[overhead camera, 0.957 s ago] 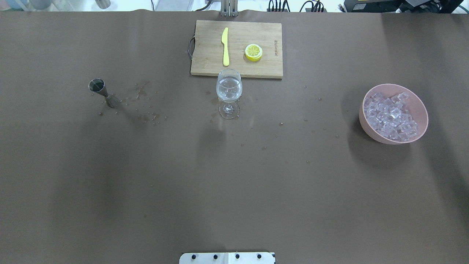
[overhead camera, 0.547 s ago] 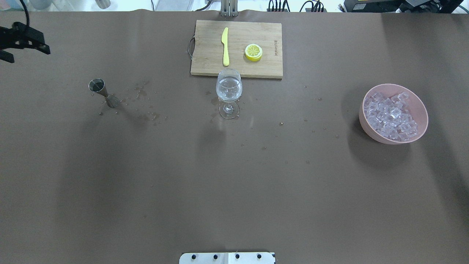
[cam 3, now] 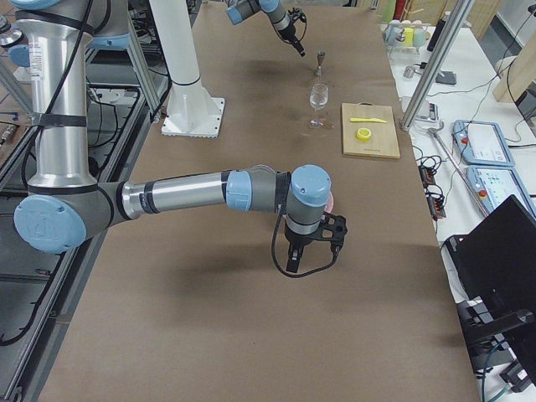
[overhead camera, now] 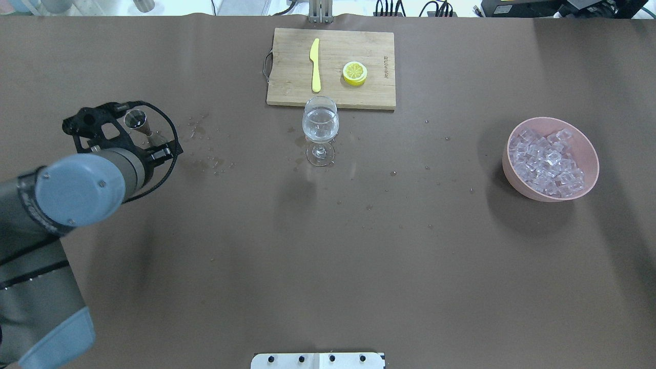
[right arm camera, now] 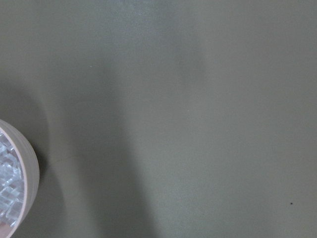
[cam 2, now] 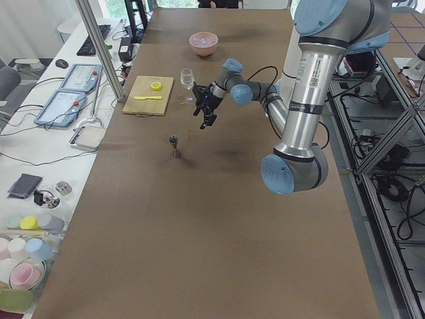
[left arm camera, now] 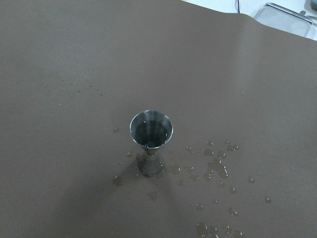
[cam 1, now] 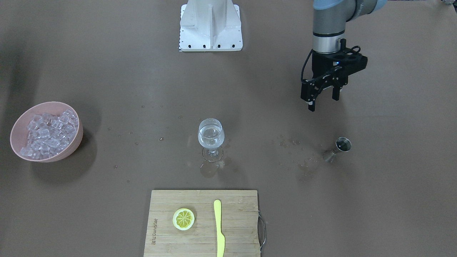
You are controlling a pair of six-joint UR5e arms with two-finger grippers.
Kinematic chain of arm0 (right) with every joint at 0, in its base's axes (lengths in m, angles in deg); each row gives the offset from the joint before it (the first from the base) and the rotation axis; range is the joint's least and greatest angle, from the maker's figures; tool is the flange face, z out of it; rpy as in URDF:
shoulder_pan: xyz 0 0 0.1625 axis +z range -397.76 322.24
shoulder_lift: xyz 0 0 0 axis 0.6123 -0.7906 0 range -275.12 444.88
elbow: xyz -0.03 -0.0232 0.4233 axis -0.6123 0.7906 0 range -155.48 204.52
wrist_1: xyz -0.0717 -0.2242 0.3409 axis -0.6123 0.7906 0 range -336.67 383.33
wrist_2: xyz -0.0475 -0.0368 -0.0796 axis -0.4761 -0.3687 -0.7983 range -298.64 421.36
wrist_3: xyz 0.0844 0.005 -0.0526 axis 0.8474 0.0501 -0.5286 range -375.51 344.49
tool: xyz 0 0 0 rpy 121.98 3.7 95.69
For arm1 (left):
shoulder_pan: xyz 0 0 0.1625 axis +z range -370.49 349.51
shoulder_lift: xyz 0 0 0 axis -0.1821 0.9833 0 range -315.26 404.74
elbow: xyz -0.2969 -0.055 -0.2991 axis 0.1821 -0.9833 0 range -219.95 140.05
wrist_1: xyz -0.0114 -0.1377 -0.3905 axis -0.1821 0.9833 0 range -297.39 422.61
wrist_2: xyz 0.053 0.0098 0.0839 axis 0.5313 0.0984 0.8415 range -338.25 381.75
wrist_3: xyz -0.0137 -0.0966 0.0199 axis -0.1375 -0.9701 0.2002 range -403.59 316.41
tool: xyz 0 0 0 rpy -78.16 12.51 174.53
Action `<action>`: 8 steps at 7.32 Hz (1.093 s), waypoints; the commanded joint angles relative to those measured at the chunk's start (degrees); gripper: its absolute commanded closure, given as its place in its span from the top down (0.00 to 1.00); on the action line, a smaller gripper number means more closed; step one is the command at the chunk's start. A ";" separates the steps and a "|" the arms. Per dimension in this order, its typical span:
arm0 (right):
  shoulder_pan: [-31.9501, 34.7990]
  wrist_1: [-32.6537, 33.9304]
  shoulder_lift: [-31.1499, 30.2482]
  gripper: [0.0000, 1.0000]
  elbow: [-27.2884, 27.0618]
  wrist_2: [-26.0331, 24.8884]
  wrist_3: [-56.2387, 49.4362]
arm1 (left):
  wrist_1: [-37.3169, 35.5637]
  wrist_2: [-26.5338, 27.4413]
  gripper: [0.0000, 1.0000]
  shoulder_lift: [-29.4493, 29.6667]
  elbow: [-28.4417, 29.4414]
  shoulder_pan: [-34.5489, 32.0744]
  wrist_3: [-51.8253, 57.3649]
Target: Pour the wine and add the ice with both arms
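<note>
My left gripper will grab the narrow middle point(cam 1: 336, 151) point(left arm camera: 150, 152) of the steel jigger, just below the jigger's upper cup.
A wine glass point(overhead camera: 320, 123) holding a little clear wine point(cam 1: 211, 138) stands mid-table. A pink bowl point(overhead camera: 589, 154) heaped with ice cubes point(overhead camera: 546, 161) sits far right; its rim shows in the right wrist view point(right arm camera: 22, 173). A steel jigger point(overhead camera: 136, 119) with some liquid in it point(left arm camera: 151, 131) stands on the left. My left gripper point(cam 1: 323, 102) is open and empty, pointing down, above the table just on the robot's side of the jigger. My right gripper point(cam 3: 310, 254) shows only in the exterior right view, hanging close to the bowl; I cannot tell if it is open or shut.
A wooden cutting board point(overhead camera: 287, 77) at the far edge carries a yellow knife point(overhead camera: 315, 64) and a lemon slice point(overhead camera: 354, 73). Water droplets point(overhead camera: 205, 148) lie scattered around the jigger and glass. The white mounting base point(cam 1: 210, 25) is at the near edge.
My left arm has swung in from the table's far-left edge and now hangs by the jigger. Glass, bowl and board have not moved.
</note>
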 commanded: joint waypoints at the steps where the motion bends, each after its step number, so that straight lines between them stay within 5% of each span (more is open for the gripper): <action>1: 0.00 0.00 0.13 1.00 -0.09 -0.09 0.04 | -7.07 12.34 0.98 1.73 3.27 7.79 -9.21; 8: 0.00 0.00 0.39 1.00 0.00 0.00 0.04 | -7.45 27.94 0.98 6.13 19.79 7.72 -20.58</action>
